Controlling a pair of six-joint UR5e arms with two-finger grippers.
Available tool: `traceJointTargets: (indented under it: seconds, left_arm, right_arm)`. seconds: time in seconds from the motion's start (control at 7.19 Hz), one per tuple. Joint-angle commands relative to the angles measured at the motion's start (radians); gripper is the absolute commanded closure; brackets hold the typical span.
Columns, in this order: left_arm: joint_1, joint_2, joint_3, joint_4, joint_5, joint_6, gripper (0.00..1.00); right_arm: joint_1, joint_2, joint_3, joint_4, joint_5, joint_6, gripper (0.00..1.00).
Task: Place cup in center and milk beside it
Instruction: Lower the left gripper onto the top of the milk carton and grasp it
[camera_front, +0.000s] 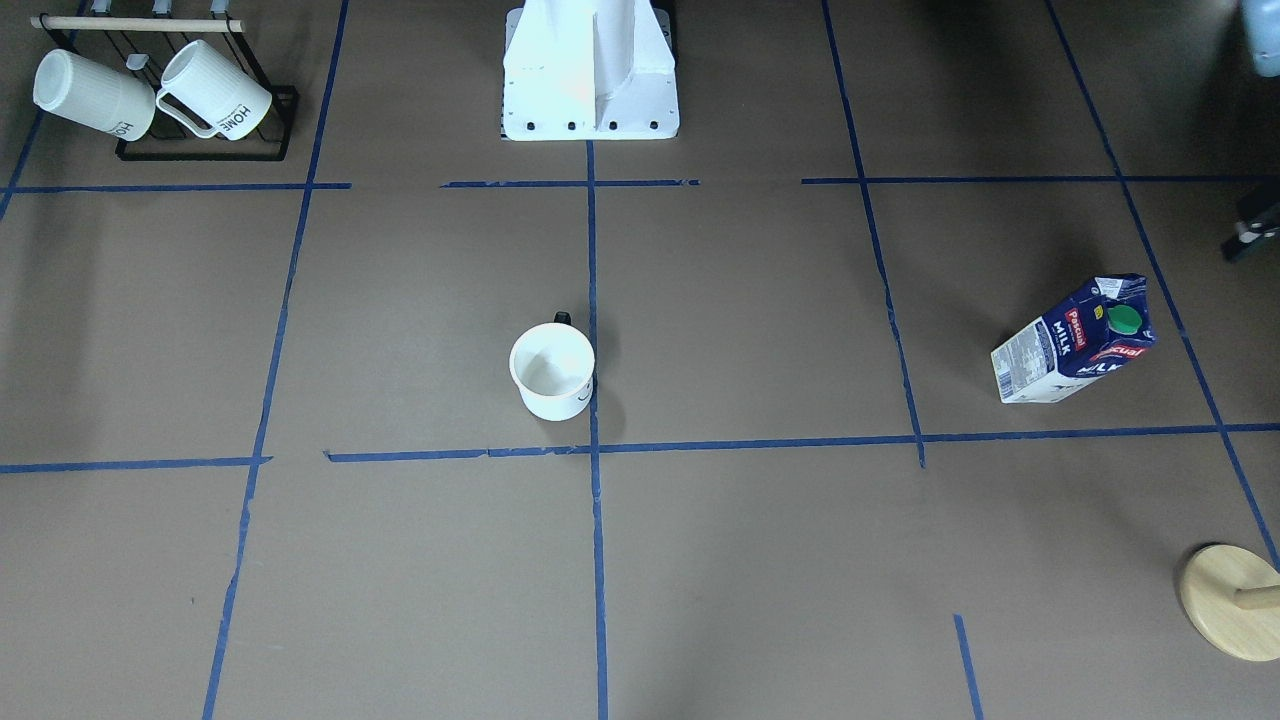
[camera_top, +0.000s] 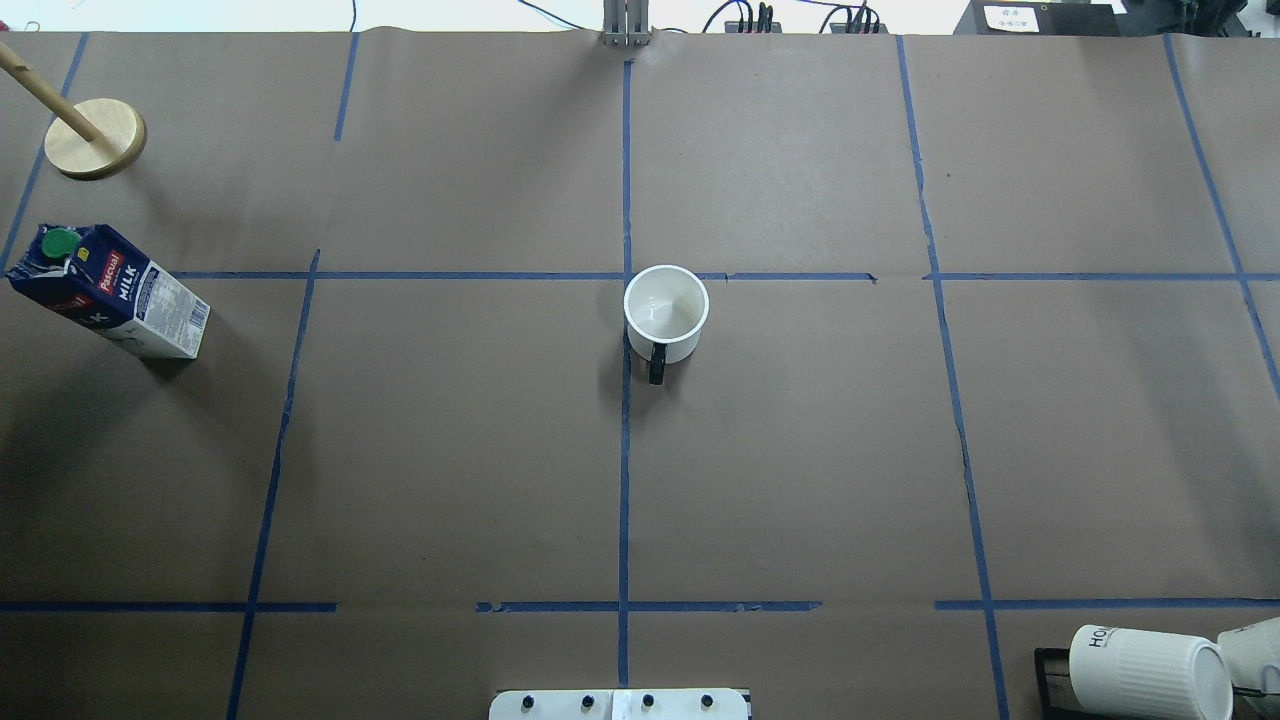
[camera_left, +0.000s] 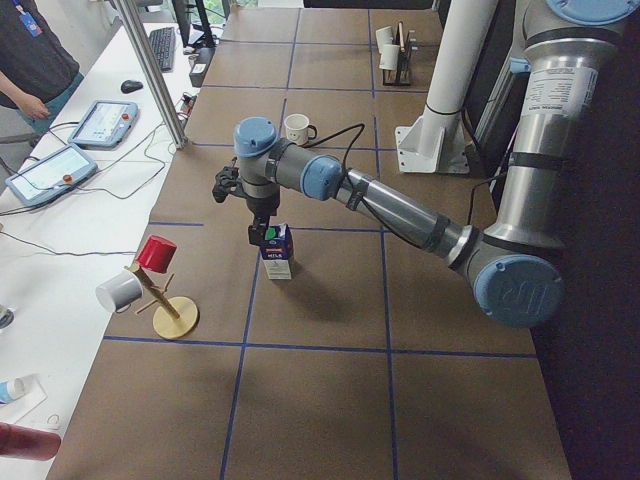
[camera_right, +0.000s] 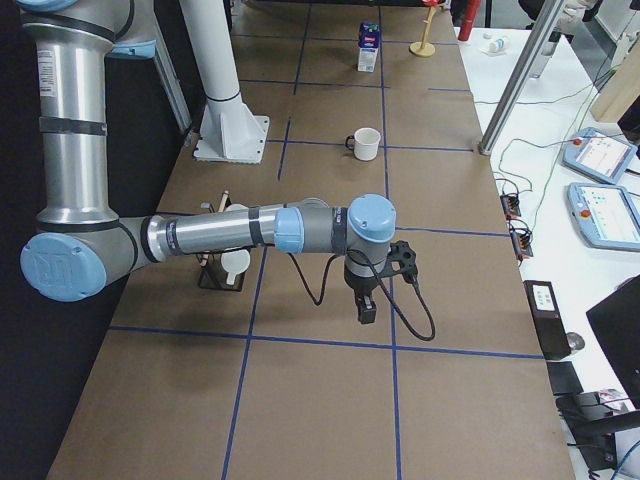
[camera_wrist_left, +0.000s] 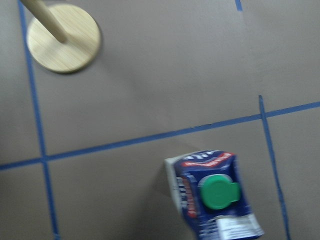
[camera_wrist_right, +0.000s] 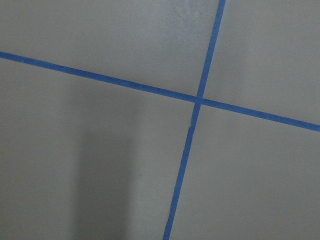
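Note:
Next, I will use my left gripper to grab the milk carton by its upper blue part (camera_front: 1096, 328) (camera_wrist_left: 206, 186), just below the green cap, to bring it beside the white cup.
The white cup (camera_front: 552, 372) stands upright just beside the center crossing of blue tape (camera_front: 594, 448), its dark handle pointing toward the robot; it also shows in the overhead view (camera_top: 666, 312). The milk carton (camera_front: 1075, 340) stands upright far out on the robot's left side (camera_top: 110, 295). My left gripper (camera_left: 262, 230) hangs right above the carton's top (camera_left: 277, 250); the left wrist view looks down on its green cap (camera_wrist_left: 219, 191). My right gripper (camera_right: 366, 312) hovers over bare table on the robot's right. I cannot tell whether either gripper is open or shut.
A black rack with two ribbed HOME mugs (camera_front: 160, 95) sits at the robot's near right corner. A wooden mug tree (camera_top: 95, 138) stands beyond the milk, holding a red and a white cup (camera_left: 140, 270). The robot's white base (camera_front: 590, 70) is at the table's edge. An operator stands by the white desk with the teach pendants.

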Motion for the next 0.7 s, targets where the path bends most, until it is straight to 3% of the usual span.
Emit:
traceJointTargets:
  seconds: [0.0, 0.56]
  left_arm:
    - [0.101, -0.01, -0.022, 0.0, 0.048, -0.14, 0.0]
    - [0.126, -0.046, 0.075, -0.003, 0.046, -0.137, 0.0]
  right_arm:
    - [0.0, -0.004, -0.002, 0.008, 0.0, -0.004, 0.0]
    - [0.0, -0.007, -0.006, 0.008, 0.0, -0.007, 0.0]
